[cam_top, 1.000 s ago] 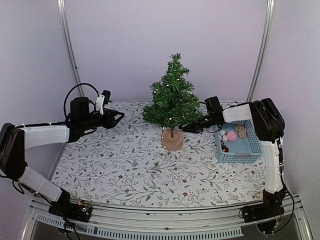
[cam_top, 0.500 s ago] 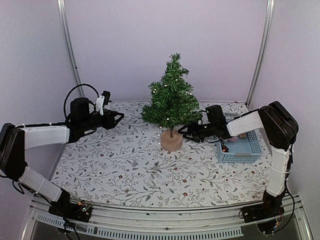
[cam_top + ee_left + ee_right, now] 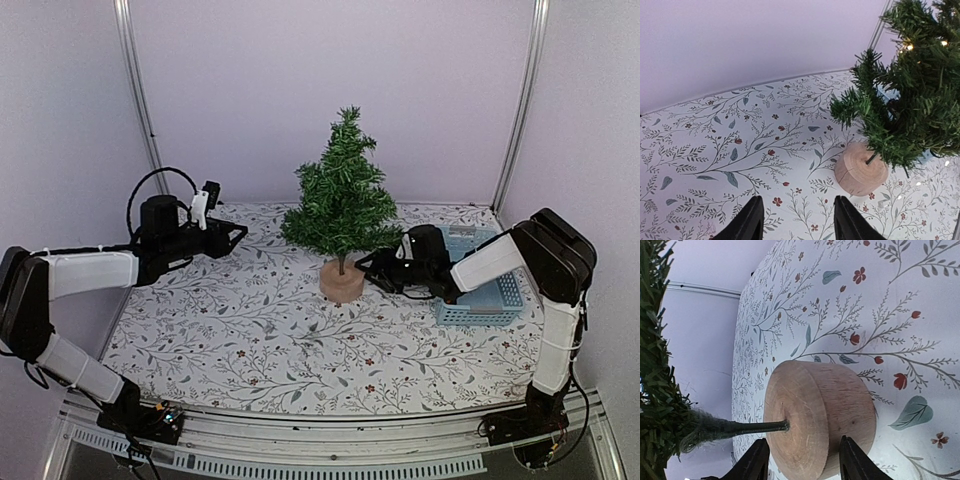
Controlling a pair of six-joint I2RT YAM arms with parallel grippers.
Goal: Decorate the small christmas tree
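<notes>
The robot's left gripper needs to close on the loose end of the light string (image 3: 347, 306) (image 3: 884, 204), which lies in front of the round wooden base of the small christmas tree.
The small christmas tree (image 3: 342, 200) stands upright mid-table on its round wooden base (image 3: 342, 282). Coming in low from the right, my right gripper (image 3: 372, 268) has its tips at the base. In the right wrist view the base (image 3: 825, 410) and thin trunk (image 3: 740, 427) fill the frame. There the right gripper (image 3: 805, 462) is open, and I cannot tell if its fingers touch the wood. My left gripper (image 3: 238, 232) hovers at the back left, well away from the tree. In the left wrist view the left gripper (image 3: 797, 220) is open over bare cloth, with the base (image 3: 860, 169) ahead to the right.
A blue basket (image 3: 500, 298) sits at the right side of the table, partly hidden behind my right arm. The table has a floral-patterned cloth (image 3: 250, 330). Purple walls and two metal posts close in the back.
My right arm has swung toward the front, its tips staying low beside the tree's wooden base. The tree has shifted slightly left. The left arm has not moved.
</notes>
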